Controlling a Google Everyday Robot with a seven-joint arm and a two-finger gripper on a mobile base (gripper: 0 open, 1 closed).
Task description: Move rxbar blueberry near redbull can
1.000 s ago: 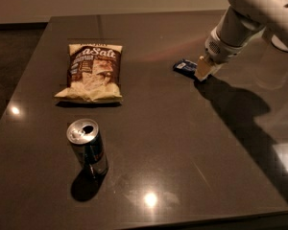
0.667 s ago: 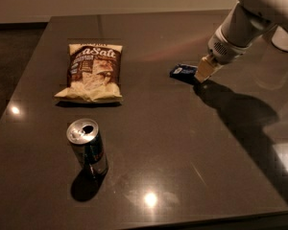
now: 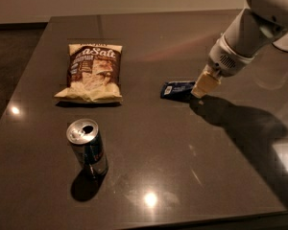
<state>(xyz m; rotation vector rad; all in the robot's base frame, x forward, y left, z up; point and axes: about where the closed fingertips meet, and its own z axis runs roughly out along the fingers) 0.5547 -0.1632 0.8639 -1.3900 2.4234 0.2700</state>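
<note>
My gripper needs to set the rxbar blueberry free on the dark table (image 3: 140, 142) close beside the redbull can, nearer than the chip bag.
The rxbar blueberry (image 3: 176, 89) is a small flat dark-blue bar, low over the dark table's middle right. My gripper (image 3: 200, 89) comes down from the upper right on a white arm, and its cream fingers (image 3: 205, 82) are shut on the bar's right end. The redbull can (image 3: 88, 147) stands upright at the front left, silver top with its opening showing. It is well apart from the bar, to the bar's lower left.
A large brown-and-cream chip bag (image 3: 91, 73) lies flat at the left, behind the can. The dark table (image 3: 192, 176) has its front edge along the bottom and its left edge near the bag. The arm's shadow falls to the right.
My gripper has moved toward the front and slightly left, and the blue bar has moved with it, closer to the can.
</note>
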